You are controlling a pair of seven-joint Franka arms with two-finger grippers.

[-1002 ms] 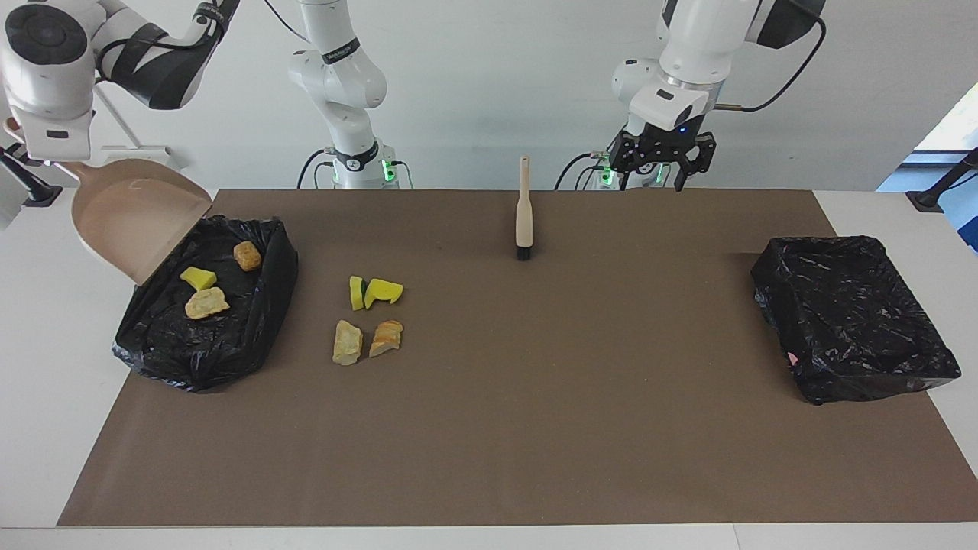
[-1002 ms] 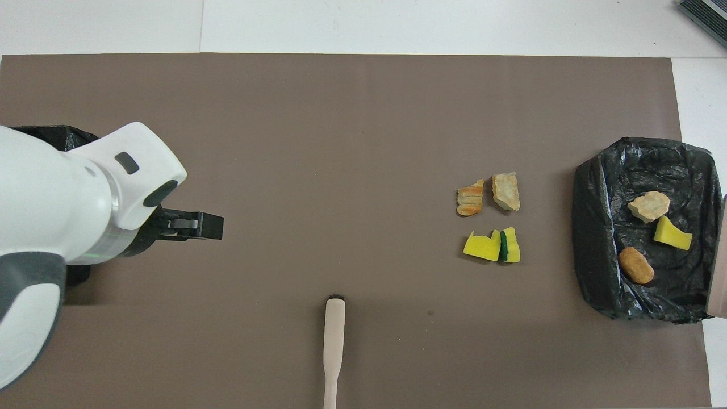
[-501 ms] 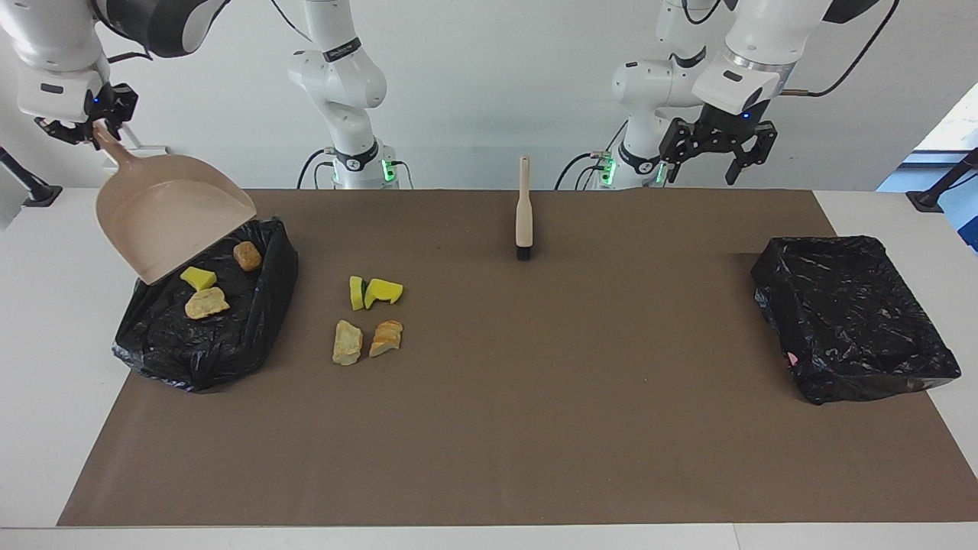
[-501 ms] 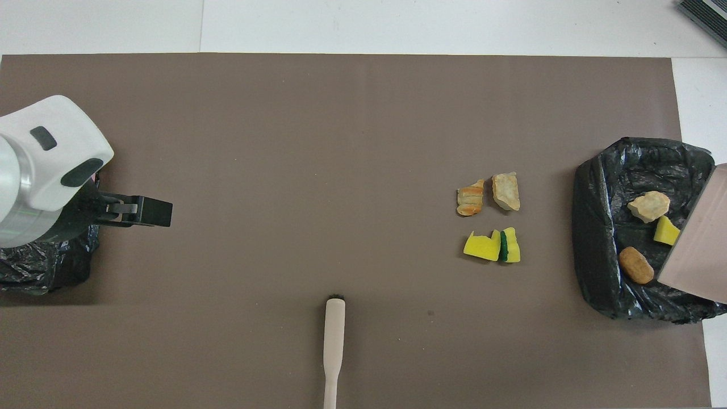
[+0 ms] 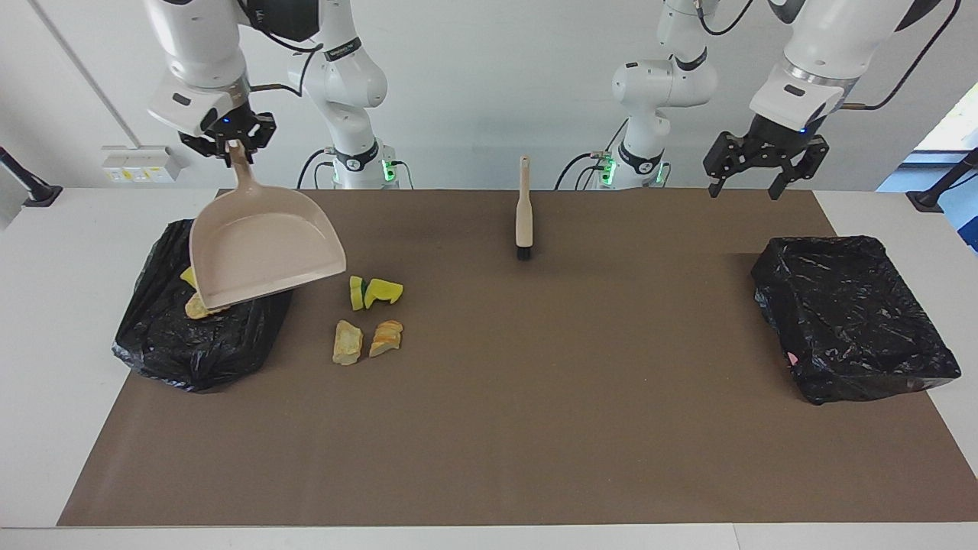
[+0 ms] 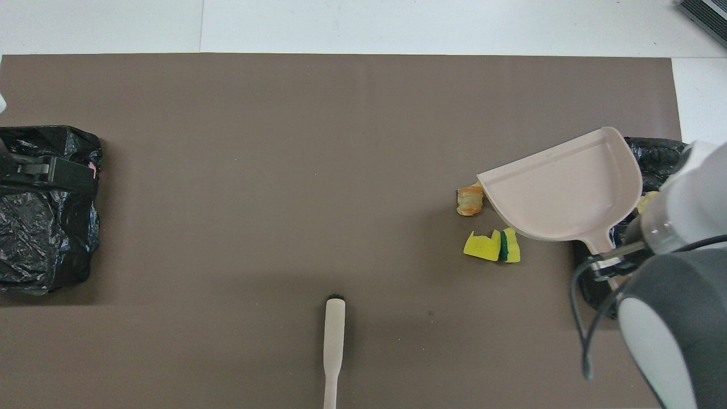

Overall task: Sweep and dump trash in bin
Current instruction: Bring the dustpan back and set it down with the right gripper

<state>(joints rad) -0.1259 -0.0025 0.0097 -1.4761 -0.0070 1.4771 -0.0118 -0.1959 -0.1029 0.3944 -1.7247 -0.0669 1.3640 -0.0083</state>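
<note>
My right gripper is to put the beige dustpan down on the brown mat [image 6: 328, 185] beyond the bristles of the beige brush.
My right gripper [image 5: 230, 143] is shut on the handle of the beige dustpan [image 5: 263, 248], which hangs tilted, mouth down, over the black-bagged bin [image 5: 191, 340] at the right arm's end. In that bin two trash scraps [image 5: 196, 307] peek out under the pan. On the mat beside the bin lie several loose trash pieces: yellow-green sponge chunks [image 5: 374, 292] and tan bread-like pieces [image 5: 348, 341]. From overhead the dustpan [image 6: 562, 190] covers one tan piece; the sponge chunks [image 6: 491, 247] and an orange piece [image 6: 469, 200] show. My left gripper [image 5: 743, 192] hangs open and empty.
A beige brush [image 5: 524, 210] lies on the brown mat midway between the arms' bases, bristles pointing away from the robots. A second black-bagged bin [image 5: 852, 317] sits at the left arm's end, and the left gripper [image 6: 57, 173] is over it in the overhead view.
The right arm has swung the dustpan from outside the table's end across the bin toward the loose scraps. The left arm has moved out toward its own end, over the second bin.
</note>
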